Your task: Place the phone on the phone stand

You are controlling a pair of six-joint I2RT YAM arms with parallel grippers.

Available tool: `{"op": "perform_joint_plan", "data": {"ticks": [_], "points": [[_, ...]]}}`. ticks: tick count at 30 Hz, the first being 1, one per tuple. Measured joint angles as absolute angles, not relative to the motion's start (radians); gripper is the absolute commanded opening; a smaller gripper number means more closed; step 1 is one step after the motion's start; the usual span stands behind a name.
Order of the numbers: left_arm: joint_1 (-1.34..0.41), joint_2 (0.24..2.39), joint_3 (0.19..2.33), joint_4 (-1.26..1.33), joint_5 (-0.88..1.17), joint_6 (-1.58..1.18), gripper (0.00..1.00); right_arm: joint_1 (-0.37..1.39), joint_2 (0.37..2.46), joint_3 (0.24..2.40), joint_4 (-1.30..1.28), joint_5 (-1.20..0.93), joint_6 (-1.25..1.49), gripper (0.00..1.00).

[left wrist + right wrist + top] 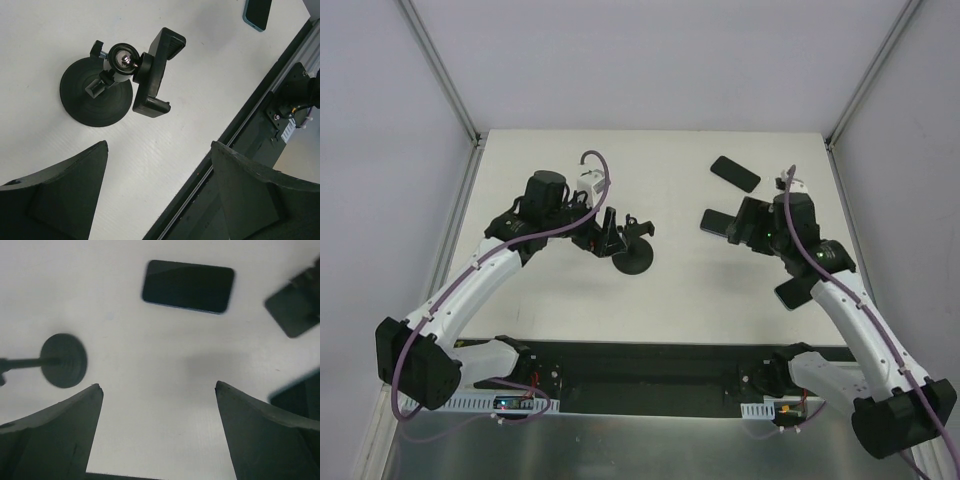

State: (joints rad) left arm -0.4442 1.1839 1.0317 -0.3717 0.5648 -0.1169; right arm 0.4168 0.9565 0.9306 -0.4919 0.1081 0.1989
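Note:
The teal-edged phone near the front, partly under my right arm, is next for my right gripper, which should go to it and close on the phone's long sides [807, 288].
The black phone stand [632, 256] stands on its round base mid-table, with its clamp head [155, 70] tilted to one side and empty. My left gripper [604, 236] is open and empty, right beside the stand on its left. In the left wrist view my gripper [158, 146] hovers short of the stand [97, 97]. A dark phone [735, 173] lies flat at the back right. My right gripper [738, 226] is open and empty above the table. In the right wrist view a phone [188, 286] lies ahead of the gripper [159, 386].
A second dark phone [714, 222] lies by the right gripper. A third [790, 294] is partly hidden under the right arm near the front and shows a teal edge in the left wrist view [257, 12]. The black rail [240, 130] marks the table's near edge.

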Motion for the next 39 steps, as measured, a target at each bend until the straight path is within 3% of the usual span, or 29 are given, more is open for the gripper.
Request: {"op": "perform_joint_plan", "data": {"ticks": [5, 10, 14, 29, 39], "points": [[-0.444, 1.150, 1.032, -0.372, 0.564, -0.117, 0.83, 0.121, 1.000, 0.921, -0.596, 0.114, 0.268, 0.96], [-0.444, 1.112, 1.032, -0.371, 0.566, -0.118, 0.83, -0.202, 0.969, 0.740, -0.599, 0.118, 0.354, 0.96], [-0.444, 1.093, 1.032, -0.371, 0.569, -0.123, 0.84, -0.331, 1.025, 0.702, -0.641, 0.119, 0.382, 0.96], [-0.443, 1.045, 1.032, -0.368, 0.647, -0.159, 0.85, -0.367, 1.356, 0.804, -0.697, 0.120, 0.374, 0.96], [-0.424, 1.039, 1.032, -0.353, 0.688, -0.175, 0.85, -0.367, 1.470, 0.814, -0.658, 0.114, 0.408, 0.99]]}}
